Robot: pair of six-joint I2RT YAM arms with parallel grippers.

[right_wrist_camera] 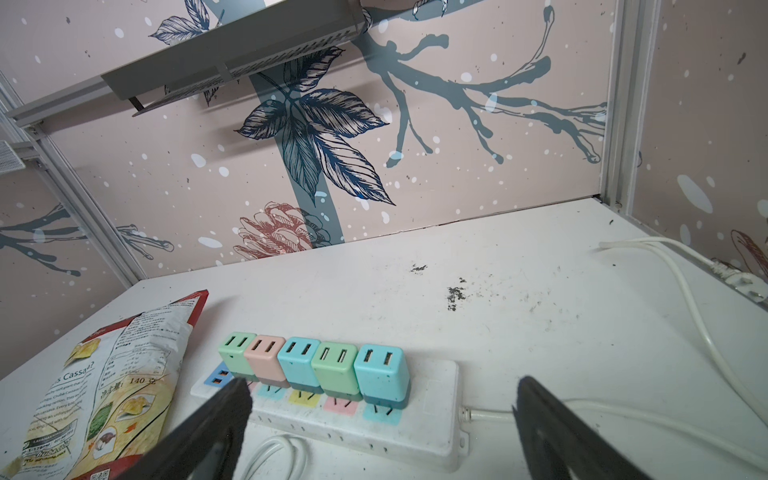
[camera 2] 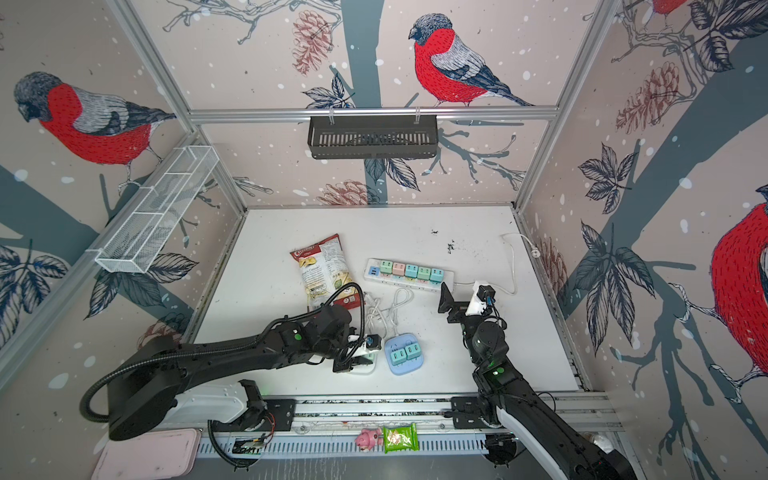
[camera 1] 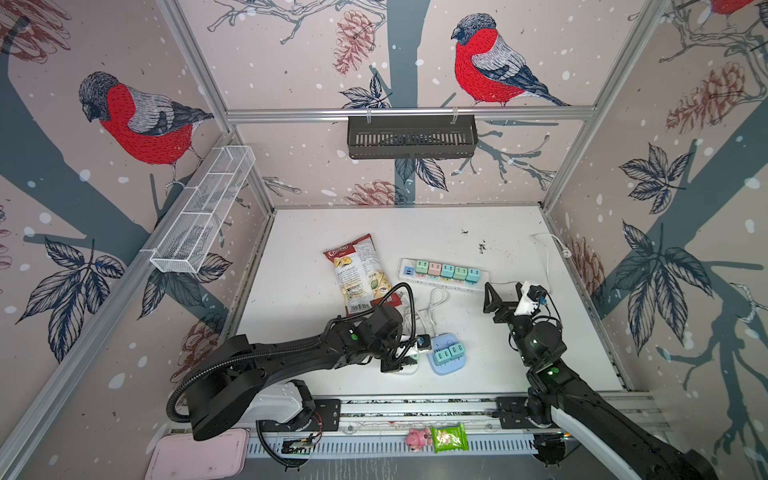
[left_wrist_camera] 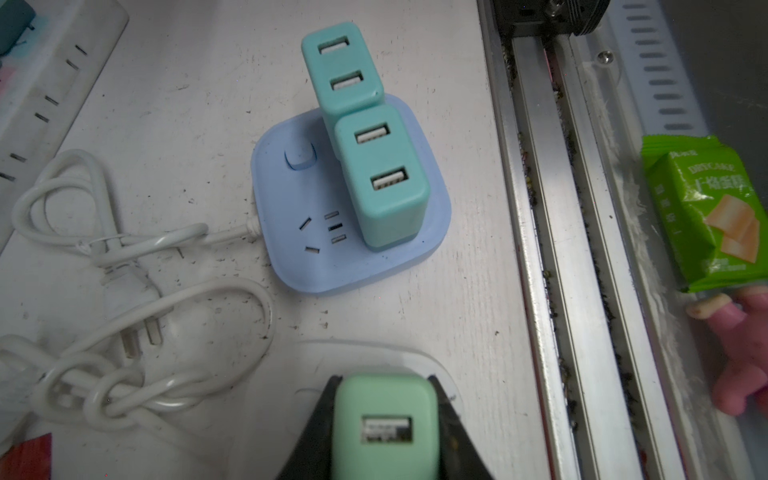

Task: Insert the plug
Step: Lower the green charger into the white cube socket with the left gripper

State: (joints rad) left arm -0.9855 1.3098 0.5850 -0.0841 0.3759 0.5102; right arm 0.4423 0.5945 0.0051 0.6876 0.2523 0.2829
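My left gripper is going to let go of the mint-green plug on the white socket block (camera 1: 424,355) (left_wrist_camera: 390,436), next to the blue socket block. The plug now stands over the white block.
My left gripper (left_wrist_camera: 384,432) is shut on a mint-green plug (left_wrist_camera: 384,415), one black finger on each side. The plug stands over a white socket block (left_wrist_camera: 374,357); its prongs are hidden, so I cannot tell how deep it sits. In both top views this gripper (camera 1: 401,359) (camera 2: 353,361) is at the front middle of the table. Right beside it lies a blue socket block (left_wrist_camera: 291,232) (camera 1: 441,369) carrying two teal plugs (left_wrist_camera: 380,174). My right gripper (camera 1: 505,297) (right_wrist_camera: 382,411) hovers open and holds nothing, just in front of a long white power strip (right_wrist_camera: 432,386).
The power strip (camera 1: 440,284) carries several coloured plugs. A chips bag (camera 1: 359,274) lies to its left, and coiled white cables (camera 1: 432,307) lie between strip and socket blocks. A green snack pack (camera 1: 449,438) and pink toy (camera 1: 417,438) sit beyond the front rail.
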